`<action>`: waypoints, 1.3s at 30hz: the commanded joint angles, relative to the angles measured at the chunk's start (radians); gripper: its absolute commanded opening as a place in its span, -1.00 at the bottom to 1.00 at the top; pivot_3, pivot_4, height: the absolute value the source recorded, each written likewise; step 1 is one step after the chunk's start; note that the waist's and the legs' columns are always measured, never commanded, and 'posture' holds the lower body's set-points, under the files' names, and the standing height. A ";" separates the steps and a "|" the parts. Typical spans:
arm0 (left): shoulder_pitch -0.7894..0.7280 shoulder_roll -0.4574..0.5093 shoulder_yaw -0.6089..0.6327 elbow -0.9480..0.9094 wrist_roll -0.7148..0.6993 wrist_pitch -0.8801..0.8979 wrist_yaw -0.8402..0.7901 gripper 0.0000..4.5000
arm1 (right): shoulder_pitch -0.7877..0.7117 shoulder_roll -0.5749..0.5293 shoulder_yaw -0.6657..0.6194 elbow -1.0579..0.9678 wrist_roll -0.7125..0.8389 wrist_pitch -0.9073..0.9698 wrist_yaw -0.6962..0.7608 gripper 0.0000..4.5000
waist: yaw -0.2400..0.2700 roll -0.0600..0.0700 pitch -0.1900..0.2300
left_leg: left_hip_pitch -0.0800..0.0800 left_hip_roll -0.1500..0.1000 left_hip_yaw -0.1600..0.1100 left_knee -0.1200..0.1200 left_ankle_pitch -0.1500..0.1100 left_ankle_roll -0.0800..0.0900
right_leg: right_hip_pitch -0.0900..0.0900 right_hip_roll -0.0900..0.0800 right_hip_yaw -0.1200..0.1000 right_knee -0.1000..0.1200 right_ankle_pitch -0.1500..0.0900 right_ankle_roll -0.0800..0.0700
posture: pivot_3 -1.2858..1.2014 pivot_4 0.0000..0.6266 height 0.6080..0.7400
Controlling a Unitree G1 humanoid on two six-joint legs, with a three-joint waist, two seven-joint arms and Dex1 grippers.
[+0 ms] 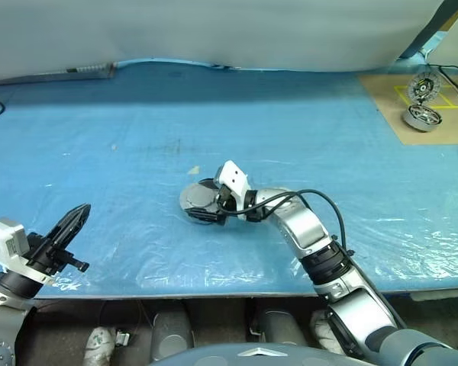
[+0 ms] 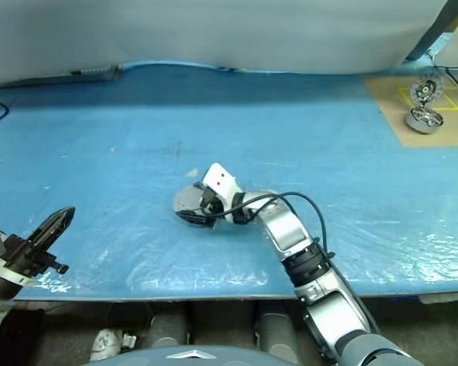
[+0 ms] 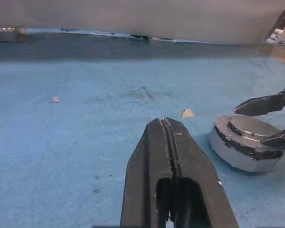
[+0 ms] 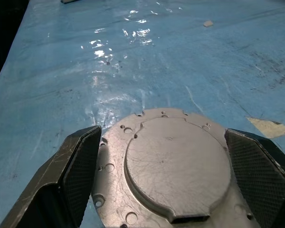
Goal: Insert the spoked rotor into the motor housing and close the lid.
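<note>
Next, my right gripper grabs the lid by its raised middle (image 4: 179,164) and seats it, because the lid's rim sits a dark gap above the motor housing.
The motor housing (image 3: 237,159), a shallow grey metal cup, sits mid-table on the blue sheet. The lid (image 4: 178,166) lies on top of it, plain grey face up, with a dark gap under its rim. My right gripper (image 4: 162,133) reaches in from the right and is open around the lid, its black pads (image 4: 80,166) standing clear of it on both sides. My left gripper (image 1: 82,210) is shut and empty, hovering near the table's front left corner, well away from the housing. The spoked rotor is at the back right.
A brown board (image 1: 382,99) at the back right carries two small round metal parts (image 1: 423,116). A tan scrap (image 1: 193,171) lies just behind the housing. A white backdrop runs along the table's far edge, and cables lie at the far left and right.
</note>
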 commanded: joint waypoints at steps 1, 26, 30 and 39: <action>-0.019 0.007 0.024 0.002 -0.001 -0.008 -0.020 -1.00 | -0.001 0.012 0.002 -0.026 0.006 -0.017 -0.007 0.94 | 0.000 0.000 0.000 | 0.000 0.000 0.000 -0.001 0.000 0.000 | 0.000 0.000 0.000 0.000 0.000 0.000 | 0.03 -0.52 1.00; -0.371 -0.016 -0.160 0.213 0.226 0.010 0.058 -1.00 | -0.001 0.035 -0.006 0.071 -0.009 -0.045 -0.060 0.94 | 0.001 -0.001 0.000 | 0.008 0.000 0.000 0.000 0.000 0.000 | 0.006 0.000 0.000 0.002 0.000 0.000 | 0.03 -0.52 1.00; -0.438 -0.006 -0.201 0.282 0.267 0.010 0.048 -1.00 | 0.006 0.031 -0.003 0.075 -0.011 -0.053 -0.062 0.51 | 0.001 -0.001 0.000 | 0.008 0.000 0.000 0.001 0.000 0.000 | 0.007 0.000 0.001 0.003 0.000 0.000 | 0.03 -0.52 1.00; -0.502 -0.010 -0.255 0.339 0.328 0.010 0.042 -1.00 | 0.003 0.012 -0.004 0.043 -0.014 -0.044 -0.061 0.31 | 0.003 -0.001 0.000 | 0.009 -0.001 0.000 0.003 0.000 0.000 | 0.007 -0.001 0.001 0.006 0.000 0.000 | 0.03 -0.52 1.00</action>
